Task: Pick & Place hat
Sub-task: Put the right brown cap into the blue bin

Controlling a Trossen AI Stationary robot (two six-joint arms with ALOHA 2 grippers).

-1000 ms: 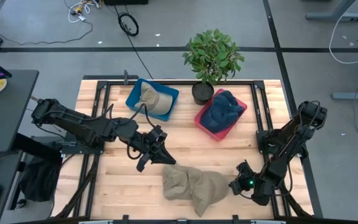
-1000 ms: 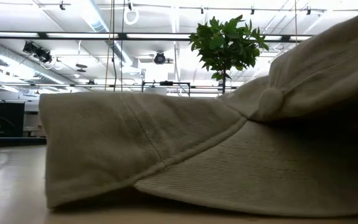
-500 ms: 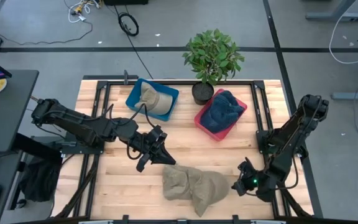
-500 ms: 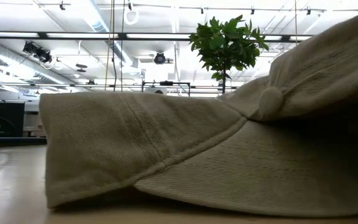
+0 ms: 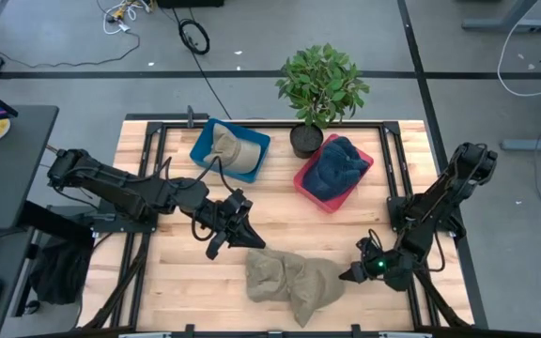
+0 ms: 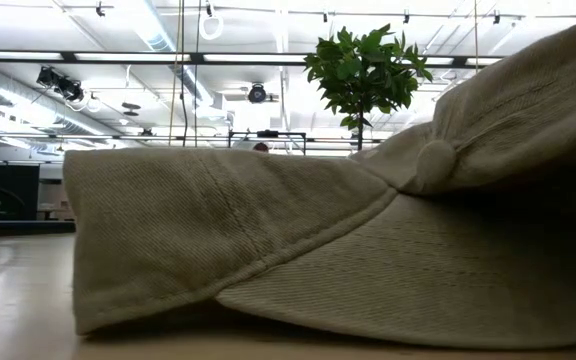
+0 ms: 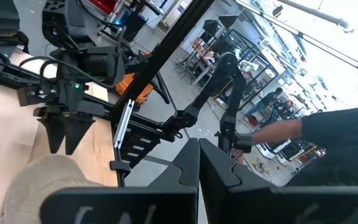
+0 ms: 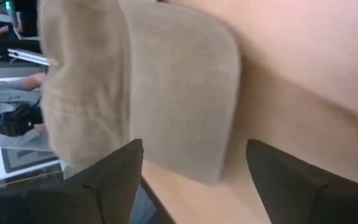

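Note:
One khaki hat covers the lower hat's brim, so next my right gripper pinches the upper hat's brim (image 5: 332, 281) and lifts it clear toward my left gripper.
A khaki hat (image 5: 294, 279) lies on the wooden table (image 5: 280, 221) near its front edge and fills the low view (image 6: 318, 240), its brim flat on the wood. My right gripper (image 5: 351, 273) stands open just right of the hat. Its fingers (image 8: 114, 180) are wide apart in the wrist view, either side of the brim's end (image 8: 194, 93), touching nothing. My left gripper (image 5: 239, 228) hovers shut above the table, behind and left of the hat; its fingers (image 7: 199, 168) are pressed together with nothing between them.
A blue bin (image 5: 230, 148) holding another khaki hat and a red bin (image 5: 334, 171) holding a blue hat stand at the back. A potted plant (image 5: 319, 89) is behind them. Bare wood lies between the bins and the hat.
My right gripper has opened wide, tipped and moved a little toward the hat. The hat has stayed where it was, and my left arm has kept still.

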